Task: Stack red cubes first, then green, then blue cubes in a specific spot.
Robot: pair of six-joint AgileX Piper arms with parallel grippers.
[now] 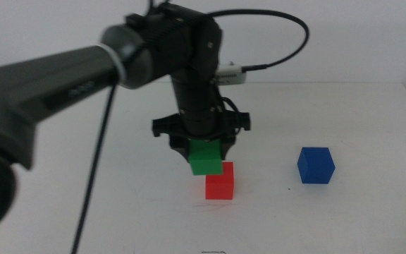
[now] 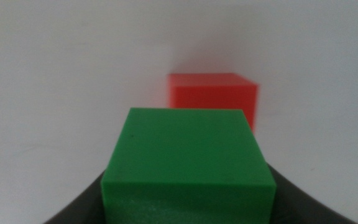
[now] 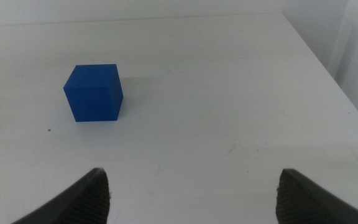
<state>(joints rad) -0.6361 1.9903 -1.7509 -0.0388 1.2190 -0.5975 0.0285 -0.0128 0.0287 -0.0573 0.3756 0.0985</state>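
I will use my left gripper to set the green cube down and release it squarely on top of the red cube [image 1: 220, 166] [image 2: 214, 121].
My left gripper [image 1: 204, 152] is shut on the green cube [image 1: 206, 158] and holds it in the air, just above and slightly left of the red cube [image 1: 220, 183], which sits on the white table. In the left wrist view the green cube [image 2: 188, 162] fills the space between the jaws, with the red cube [image 2: 213, 94] beyond it. The blue cube [image 1: 316, 165] sits alone to the right; it also shows in the right wrist view [image 3: 93, 93]. My right gripper [image 3: 194, 193] is open and empty, well short of the blue cube and out of the middle view.
The white table [image 1: 344, 226] ends at a right edge [image 3: 328, 68] beyond the blue cube. The left arm [image 1: 55, 85] and its cable [image 1: 94, 176] cross the left half of the middle view.
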